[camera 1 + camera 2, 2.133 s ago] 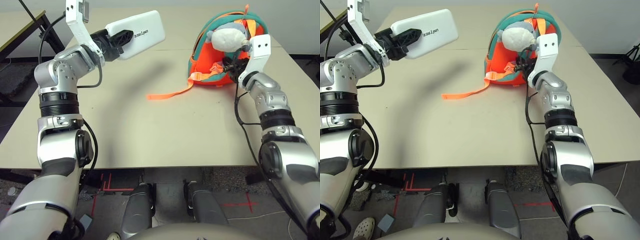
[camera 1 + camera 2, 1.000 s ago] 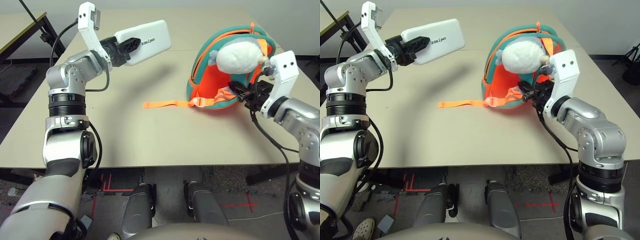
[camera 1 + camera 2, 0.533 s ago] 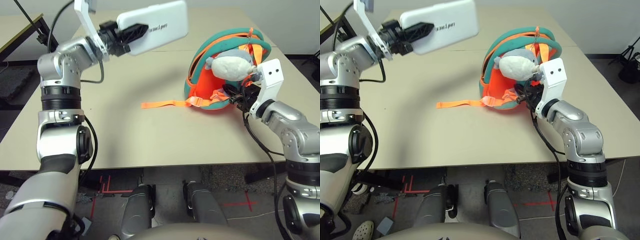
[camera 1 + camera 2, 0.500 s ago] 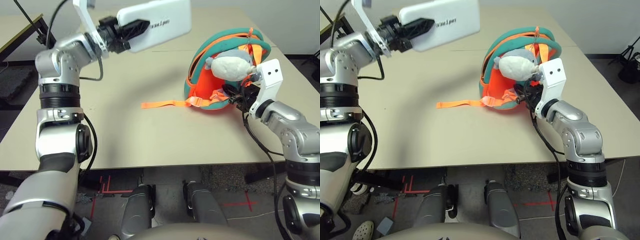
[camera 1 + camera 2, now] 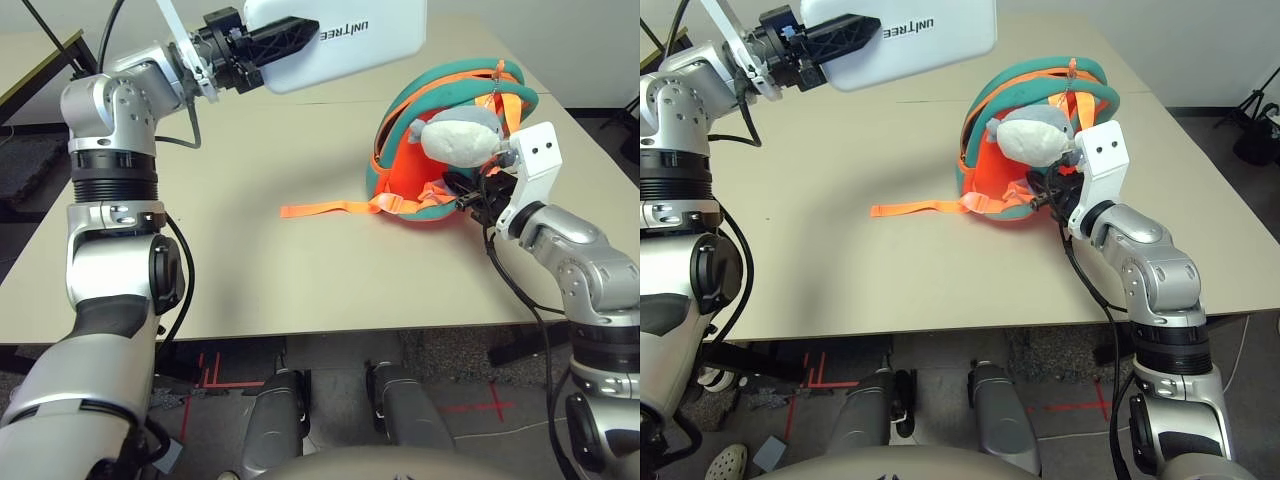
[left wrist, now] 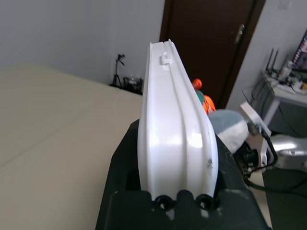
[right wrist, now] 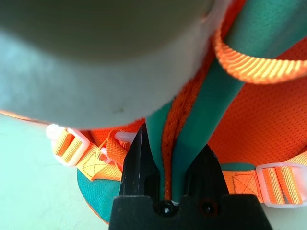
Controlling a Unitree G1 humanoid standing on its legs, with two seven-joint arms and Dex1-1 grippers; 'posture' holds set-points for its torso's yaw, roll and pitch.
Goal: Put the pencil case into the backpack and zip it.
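Observation:
Next, my left gripper releases the white pencil case in the open gap (image 5: pixel 388 120) between the teal edges of the backpack.
My left gripper (image 5: pixel 272 42) is shut on one end of the white pencil case (image 5: pixel 345 35), holding it high above the table, just left of centre, level and pointing toward the backpack. The wrist view shows the pencil case (image 6: pixel 173 134) edge-on between the black fingers (image 6: pixel 125 158). The orange backpack (image 5: pixel 420 170) with teal trim lies at the right, its opening facing left and its strapped back panel toward me, a grey-white plush charm (image 5: pixel 458 138) hanging over it. My right gripper (image 5: pixel 467 196) is shut on the backpack's teal edge (image 7: pixel 187 143) just under the charm.
One orange strap (image 5: pixel 330 209) trails from the backpack leftward across the beige table (image 5: pixel 250 270). A second table (image 5: pixel 30 75) stands at the far left. A dark door and a desk with gear show behind in the left wrist view.
The left arm has carried the pencil case higher and further right, toward the backpack. The right gripper keeps its hold on the backpack's edge, having shifted the backpack slightly to the left.

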